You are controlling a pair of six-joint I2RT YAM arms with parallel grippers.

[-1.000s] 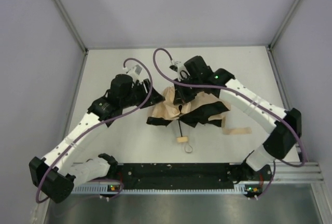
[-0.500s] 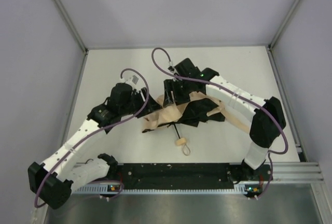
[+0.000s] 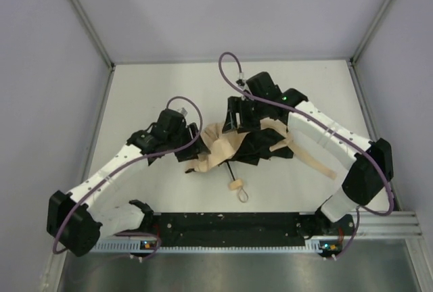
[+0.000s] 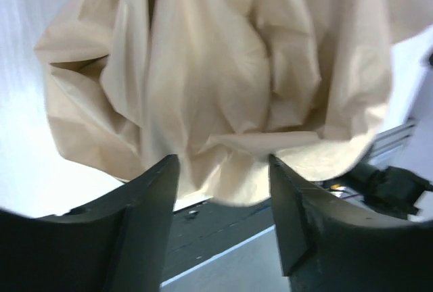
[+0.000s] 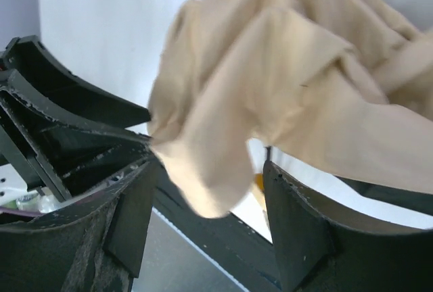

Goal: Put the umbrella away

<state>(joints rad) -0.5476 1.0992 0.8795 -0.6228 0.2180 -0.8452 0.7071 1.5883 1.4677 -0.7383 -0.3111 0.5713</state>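
Next, I close my right gripper on the beige canopy's edge (image 3: 244, 143) (image 5: 348, 169) next to the black bottom side of the umbrella.
The umbrella (image 3: 220, 144) lies half collapsed mid-table, with crumpled beige canopy (image 4: 223, 69) on the left and black underside (image 3: 260, 144) on the right. Its thin black shaft (image 3: 232, 170) runs toward me and ends in a tan handle (image 3: 235, 185) with a loop strap. My left gripper (image 3: 191, 144) sits at the canopy's left edge. In the left wrist view it (image 4: 222, 170) is open, with the fabric just beyond the fingertips. My right gripper (image 3: 237, 117) hovers over the canopy's far side. It (image 5: 206, 177) is open too, and a loose beige fold (image 5: 210, 163) hangs between the fingers.
A beige strip (image 3: 314, 162) trails from the umbrella toward the right arm. The white table (image 3: 169, 89) is walled on three sides. A black rail (image 3: 230, 224) with the arm bases runs along the near edge.
My right gripper opened, let go of the canopy and drew slightly back. My left arm swung in toward the umbrella's left edge. The umbrella shifted a little left.
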